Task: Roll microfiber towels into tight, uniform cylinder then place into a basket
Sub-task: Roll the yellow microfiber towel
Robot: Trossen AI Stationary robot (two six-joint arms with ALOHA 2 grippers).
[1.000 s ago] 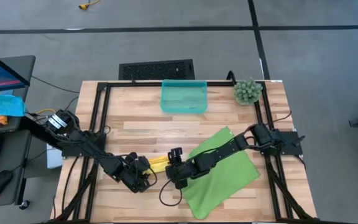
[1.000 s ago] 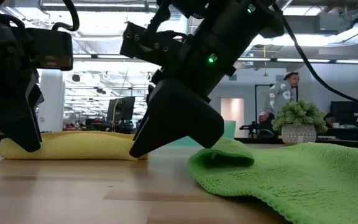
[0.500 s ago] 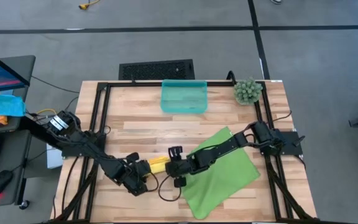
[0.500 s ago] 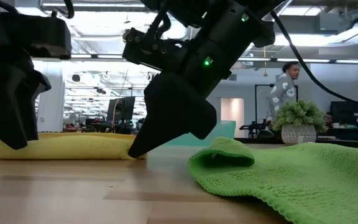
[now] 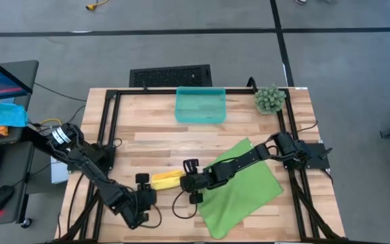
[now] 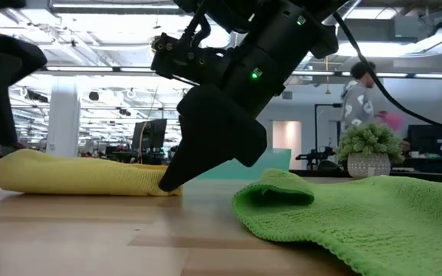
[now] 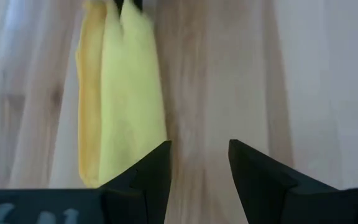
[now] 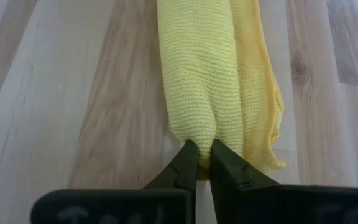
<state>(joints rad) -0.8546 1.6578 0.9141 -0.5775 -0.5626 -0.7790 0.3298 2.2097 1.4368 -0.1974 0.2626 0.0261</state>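
The fingers of my left gripper will close on the loose end (image 5: 154, 184) (image 7: 126, 165) of the rolled yellow towel, opposite the end that my right gripper pinches.
The yellow towel (image 5: 166, 179), rolled into a loose cylinder, lies on the wooden table left of centre. My right gripper (image 5: 187, 181) is shut on the roll's right end. My left gripper (image 5: 147, 194) hovers open just off the roll's left end, toward the near edge. In the left wrist view its fingers (image 7: 157, 171) stand over bare wood beside the roll (image 7: 120, 93). The lime green towel (image 5: 239, 186) lies spread flat at the right under my right arm, with one corner (image 6: 275, 188) folded over. The teal basket (image 5: 200, 105) stands at the far edge. My right gripper pinches the yellow roll's right end (image 8: 194, 134) between its two fingers, at their tips (image 6: 167, 182). The fingers slant down from the table's right and lie along the roll. The roll rests on the table along its whole length.
A small potted plant (image 5: 269, 99) stands at the far right corner. A black vented panel (image 5: 170, 76) lies on the floor beyond the far edge. Bare wood lies between the basket and the towels. A person (image 6: 359, 96) moves in the room behind.
My left gripper has drawn off the roll's left end toward the table's near left, risen and rolled about its own axis, staying open. My right gripper has shut on the roll's right end. The roll has stayed where it was.
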